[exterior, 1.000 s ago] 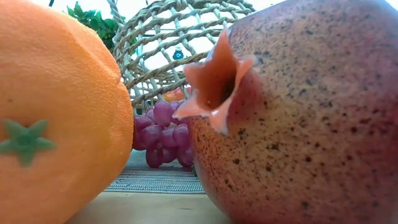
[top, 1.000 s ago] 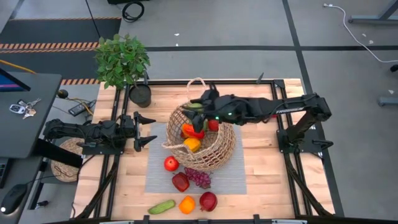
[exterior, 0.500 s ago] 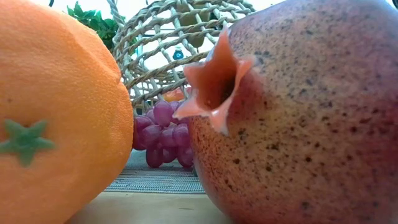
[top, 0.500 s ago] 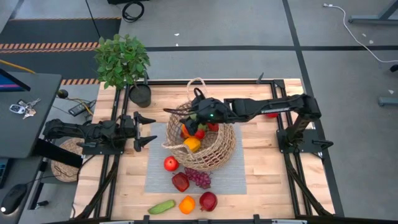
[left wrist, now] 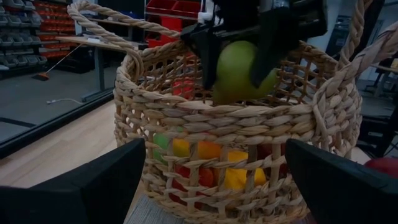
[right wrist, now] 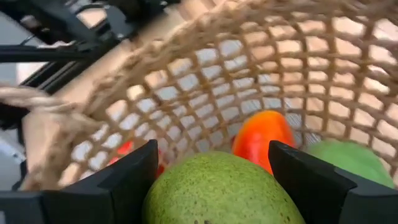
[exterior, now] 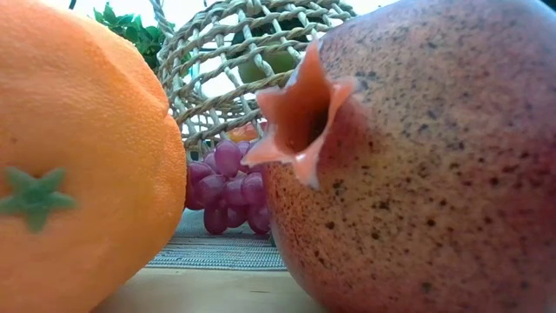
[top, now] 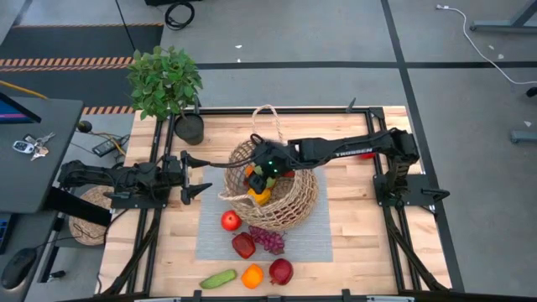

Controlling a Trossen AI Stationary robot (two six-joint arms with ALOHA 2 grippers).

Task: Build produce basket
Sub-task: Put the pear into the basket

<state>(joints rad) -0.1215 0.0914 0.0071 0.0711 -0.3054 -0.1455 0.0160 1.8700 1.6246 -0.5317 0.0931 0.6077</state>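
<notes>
Next, my right gripper lets go of the green pear inside the wicker basket (top: 264,169), just beyond the yellow piece.
The tan wicker basket (top: 277,197) stands on a grey mat at the table's middle and holds several pieces of produce, among them a red-orange pepper (right wrist: 264,140) and a yellow piece (top: 259,195). My right gripper (top: 263,164) reaches in over the basket's rim, shut on a green pear (left wrist: 239,71). The pear also shows in the right wrist view (right wrist: 217,186) and through the weave in the low view (exterior: 269,63). My left gripper (top: 200,176) is open and empty, just left of the basket (left wrist: 236,143). My right gripper pinches the green pear's two opposite sides (left wrist: 217,74) between its two fingers (left wrist: 267,43). The fingers come from above, pointing down into the basket. The pear hangs clear at rim height, above the produce in the basket.
On the mat and table nearer than the basket lie a red apple (top: 230,221), a dark red fruit (top: 243,245), purple grapes (top: 268,239), a cucumber (top: 218,278), an orange (top: 252,275) and a pomegranate (top: 280,271). A potted plant (top: 168,84) stands at the far left corner.
My right gripper has gone toward the table's left edge and down into the basket's mouth, carrying the green pear with it. The pear has sunk lower behind the weave in the low view. The basket has stayed in place.
</notes>
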